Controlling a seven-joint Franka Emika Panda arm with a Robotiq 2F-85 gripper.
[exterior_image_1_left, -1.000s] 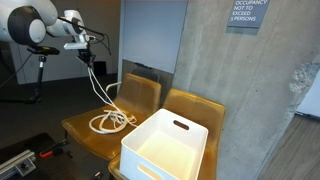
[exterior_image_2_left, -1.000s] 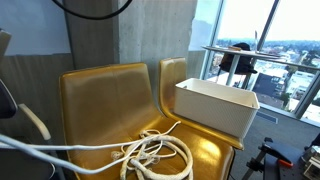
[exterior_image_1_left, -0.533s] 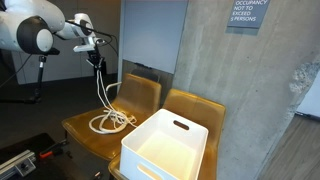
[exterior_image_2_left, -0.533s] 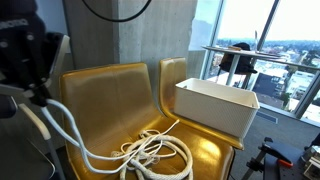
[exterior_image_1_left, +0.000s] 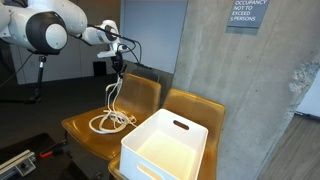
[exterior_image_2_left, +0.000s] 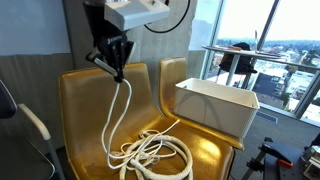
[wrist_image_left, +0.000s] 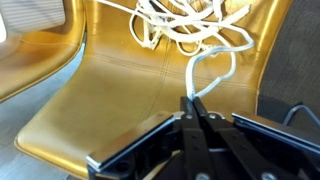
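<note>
My gripper will release the piece of white rope on top of the loose coil (exterior_image_1_left: 115, 119) (wrist_image_left: 190, 36) that is on the seat of the yellow chair.
My gripper (exterior_image_1_left: 117, 65) (exterior_image_2_left: 116, 68) (wrist_image_left: 190, 101) is shut on a white rope and holds one strand up above a yellow chair. The rope (exterior_image_1_left: 112, 95) (exterior_image_2_left: 115, 115) (wrist_image_left: 205, 65) hangs down from the jaws to a loose tangled coil (exterior_image_1_left: 108, 122) (exterior_image_2_left: 155, 155) (wrist_image_left: 185, 25) lying on the seat of the yellow chair (exterior_image_1_left: 85, 130) (exterior_image_2_left: 85, 110) (wrist_image_left: 110, 90). In the wrist view the strand leaves the closed fingertips and runs to the pile at the top of the picture.
A white plastic bin (exterior_image_1_left: 165, 145) (exterior_image_2_left: 215, 105) stands on a second yellow chair (exterior_image_1_left: 195, 105) (exterior_image_2_left: 172, 70) beside the rope. A concrete wall (exterior_image_1_left: 240, 90) rises behind. A tripod stand (exterior_image_1_left: 40, 70) is behind the arm. Windows and a desk (exterior_image_2_left: 250, 60) lie beyond the bin.
My arm has swung across toward the chair's back, carrying the held rope strand with it. The strand now hangs nearly straight above the coil. The coil stays on the seat.
</note>
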